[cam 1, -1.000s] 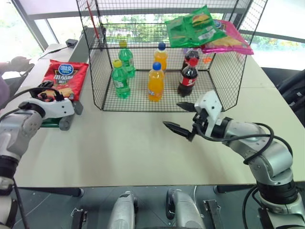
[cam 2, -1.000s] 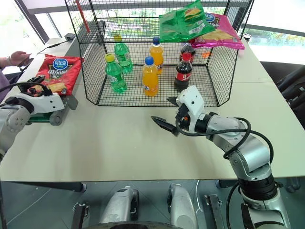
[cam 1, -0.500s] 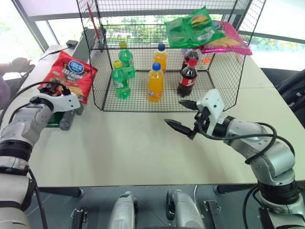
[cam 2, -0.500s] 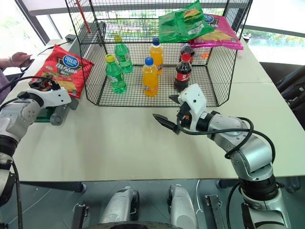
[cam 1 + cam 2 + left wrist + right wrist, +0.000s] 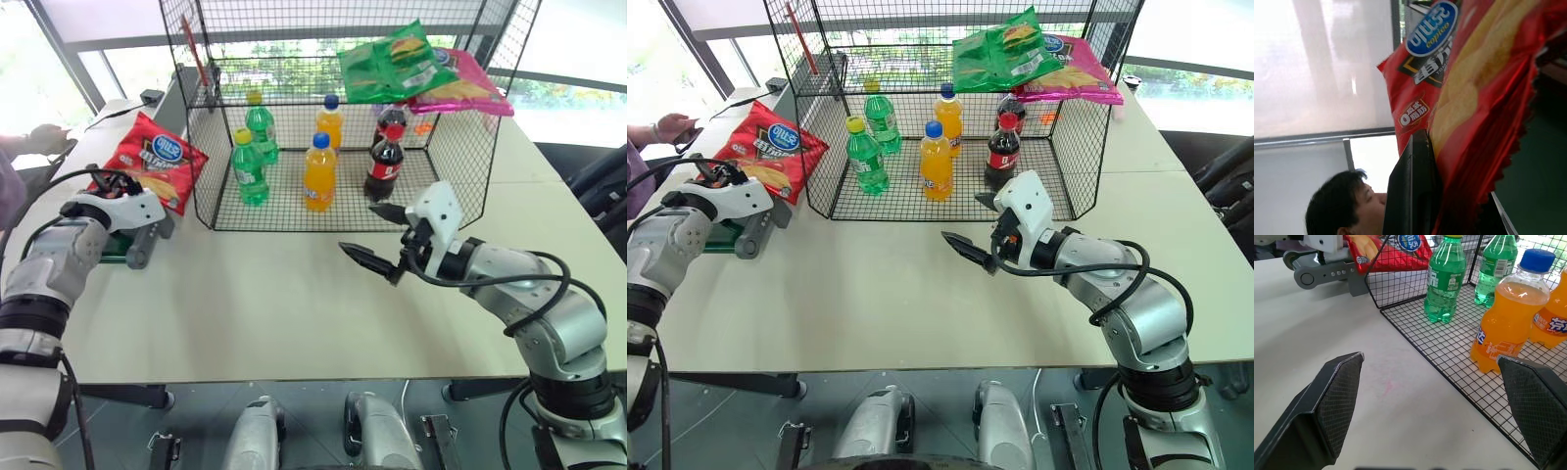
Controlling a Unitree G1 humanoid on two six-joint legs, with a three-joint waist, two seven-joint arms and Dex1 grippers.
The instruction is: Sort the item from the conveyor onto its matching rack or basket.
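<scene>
The robot's left gripper needs to release the red snack bag on the wire shelf [image 5: 279,67] above the bottles, beside the green bag.
The item, a red snack bag [image 5: 155,160] with a round blue logo, stands tilted up over the end of the conveyor [image 5: 125,245] at the left. My left gripper [image 5: 111,182] is shut on the bag's near edge. In the left wrist view a black finger [image 5: 1413,196] presses against the red bag [image 5: 1474,98]. My right gripper [image 5: 358,227] hangs open with nothing in it over the table in front of the cage, and its fingers [image 5: 1334,401] are spread wide. The cage's top wire shelf [image 5: 274,29] carries a green bag [image 5: 387,61] and a pink bag [image 5: 465,90].
On the cage's lower grid stand green bottles [image 5: 248,166], orange bottles [image 5: 317,172] and cola bottles [image 5: 385,162]. A person's hand [image 5: 44,137] rests at the far left beyond the conveyor. Bare white table [image 5: 265,294] lies between my two arms.
My left gripper has shut on the red bag and raised its near edge, so the bag went from lying flat on the belt to tilting up. The right arm has stayed still.
</scene>
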